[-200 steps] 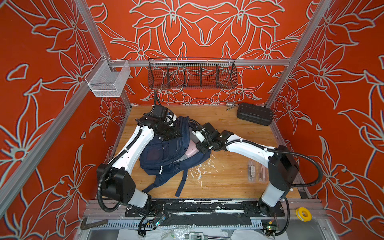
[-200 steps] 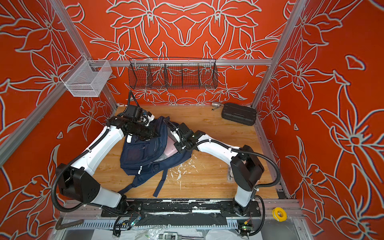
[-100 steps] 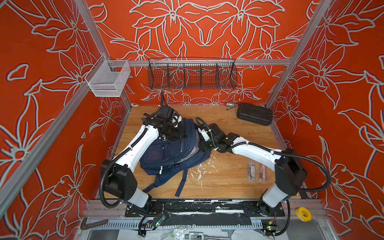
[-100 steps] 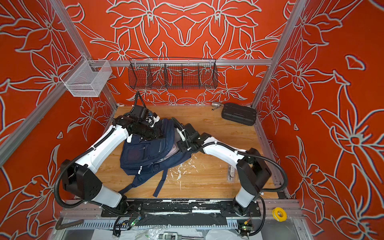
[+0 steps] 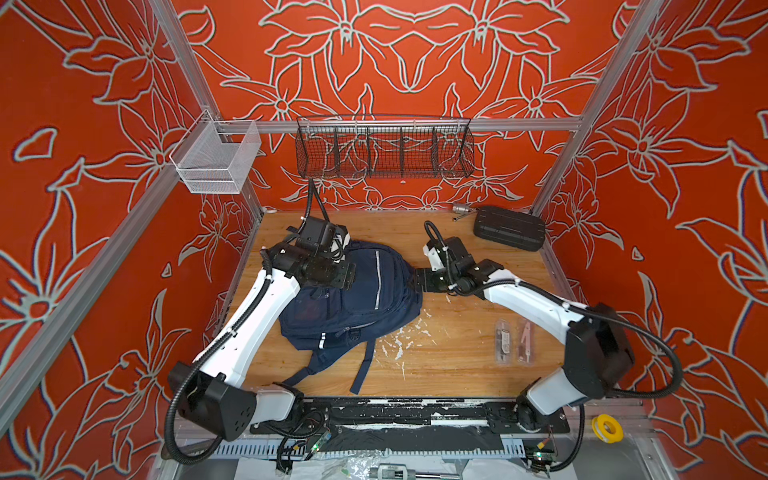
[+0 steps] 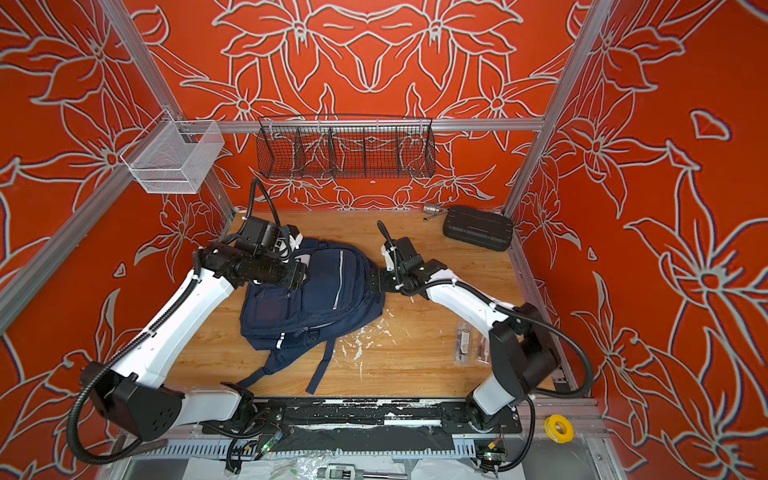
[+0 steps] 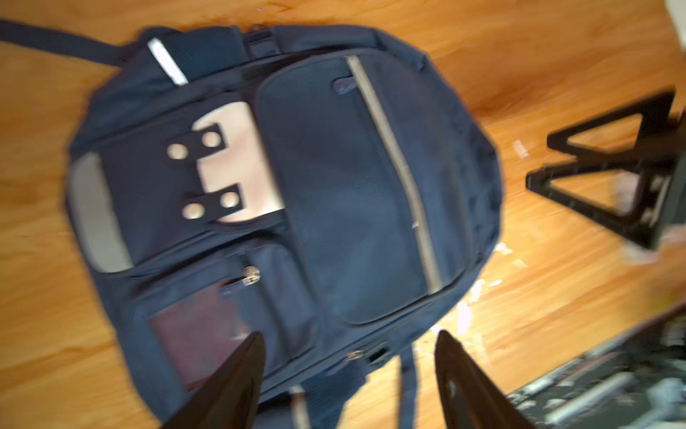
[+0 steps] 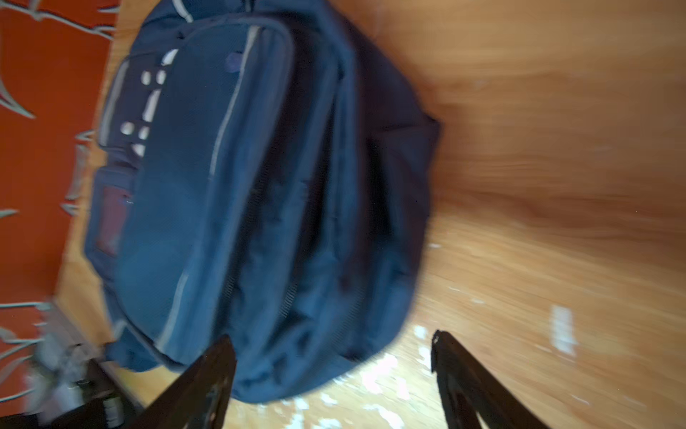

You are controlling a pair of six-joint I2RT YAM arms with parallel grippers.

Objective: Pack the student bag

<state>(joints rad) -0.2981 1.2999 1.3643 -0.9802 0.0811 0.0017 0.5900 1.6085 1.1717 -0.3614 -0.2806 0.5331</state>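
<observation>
The student bag sits too far over on the left gripper's side, so the robot's right gripper should first take its rounded end (image 5: 409,273) and pull the bag to the middle.
The student bag (image 5: 365,303) (image 6: 328,291), navy with silver strips, lies flat on the wooden table, front pocket up and straps trailing toward the front edge. My left gripper (image 5: 349,276) (image 6: 302,276) hovers over the bag's upper left part, open, with nothing between its fingers (image 7: 241,371). In the left wrist view the bag (image 7: 334,185) fills the picture below the left gripper (image 7: 349,336). My right gripper (image 5: 415,279) (image 6: 371,280) stands open just off the bag's right edge, holding nothing. The right wrist view shows the bag (image 8: 230,185) with a dark gap along its side, beyond the right gripper (image 8: 332,340).
A black ribbed hard case (image 5: 509,228) and a small metal part (image 5: 459,209) lie at the back right. Two clear packets (image 5: 513,341) rest by the right arm. A black wire basket (image 5: 384,151) and a white mesh basket (image 5: 216,162) hang on the rails. White scuffs (image 5: 401,340) mark the table.
Both grippers have opened and drawn back from the bag. The bag's raised top has dropped flat, and the pale thing seen inside it no longer shows.
</observation>
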